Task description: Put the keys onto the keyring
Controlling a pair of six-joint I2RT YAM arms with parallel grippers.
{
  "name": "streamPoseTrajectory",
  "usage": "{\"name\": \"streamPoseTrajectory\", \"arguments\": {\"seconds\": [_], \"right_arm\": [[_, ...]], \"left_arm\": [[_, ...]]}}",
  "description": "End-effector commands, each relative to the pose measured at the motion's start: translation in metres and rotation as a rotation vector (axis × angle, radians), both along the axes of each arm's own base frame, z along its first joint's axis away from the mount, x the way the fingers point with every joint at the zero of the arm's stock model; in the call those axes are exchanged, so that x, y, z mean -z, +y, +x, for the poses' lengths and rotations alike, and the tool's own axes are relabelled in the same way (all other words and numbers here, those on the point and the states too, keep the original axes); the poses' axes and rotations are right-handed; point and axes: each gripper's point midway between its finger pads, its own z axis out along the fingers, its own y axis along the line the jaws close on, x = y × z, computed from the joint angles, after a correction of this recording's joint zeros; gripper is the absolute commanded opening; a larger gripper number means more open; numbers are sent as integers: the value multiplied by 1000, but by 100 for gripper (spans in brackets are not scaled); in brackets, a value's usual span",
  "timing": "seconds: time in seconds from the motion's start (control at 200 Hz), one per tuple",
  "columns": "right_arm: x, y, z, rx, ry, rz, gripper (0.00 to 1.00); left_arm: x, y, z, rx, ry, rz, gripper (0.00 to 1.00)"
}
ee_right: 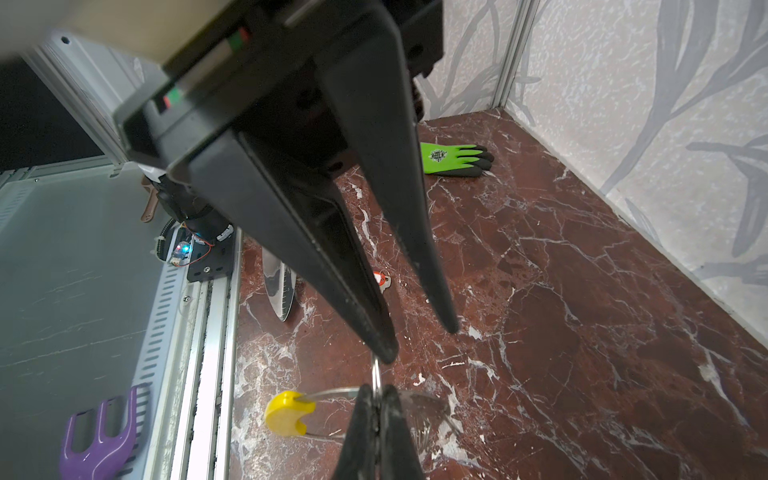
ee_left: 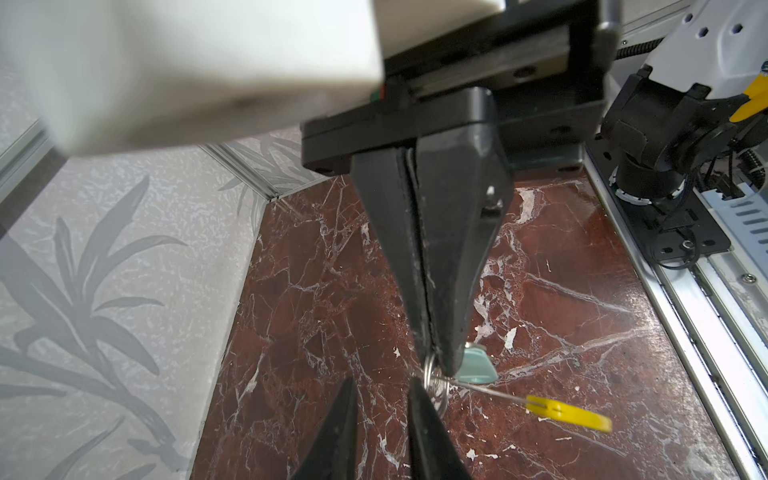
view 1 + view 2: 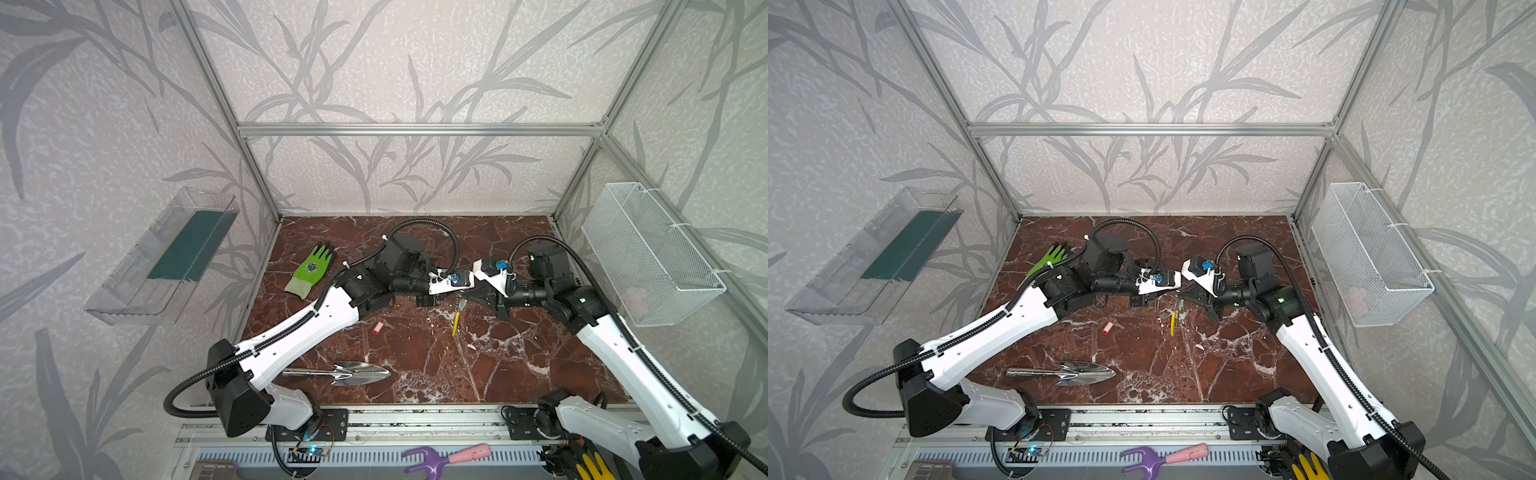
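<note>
The small silver ring at the tip of my right gripper is outside the fingers of my left gripper, so my left gripper will open wider, move over and close on the ring (image 2: 440,393).
The keyring (image 2: 490,390) is a thin grey wire with a yellow segment (image 1: 284,413) and hangs well above the marble. My right gripper (image 1: 376,392) is shut on its wire. At that gripper's tip sits a small silver ring (image 2: 434,386), with the mint-tagged key (image 2: 478,368) right behind it. I cannot tell whether that ring is threaded on the wire. My left gripper (image 2: 384,382) faces the right one, open a little with nothing between its fingers, and one fingertip (image 2: 417,390) is against the small ring. The red-tagged key (image 3: 377,327) lies alone on the marble, nearer the front.
A green glove (image 3: 312,270) lies at the back left and a shiny trowel (image 3: 357,372) at the front left. A wire basket (image 3: 652,253) hangs on the right wall and a clear bin (image 3: 166,257) on the left wall. A purple hand rake (image 3: 432,459) lies on the front rail.
</note>
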Motion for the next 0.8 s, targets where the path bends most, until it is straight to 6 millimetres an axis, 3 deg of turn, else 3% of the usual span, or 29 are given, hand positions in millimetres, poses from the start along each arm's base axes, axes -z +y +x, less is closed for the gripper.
{"name": "streamPoseTrajectory", "arguments": {"seconds": [0.0,0.16,0.385,0.795], "right_arm": [[-14,1,1,-3,-35,7,0],[-9,-1,2,13,-32,-17,0],[-8,-3,5,28,-42,-27,0],[-15,1,1,5,-47,11,0]], "left_arm": [[-2,-2,-9,47,-7,33,25],[-6,1,-6,22,-28,38,26],[-11,9,-16,40,-23,30,28],[-4,-8,-17,78,27,14,28]]}}
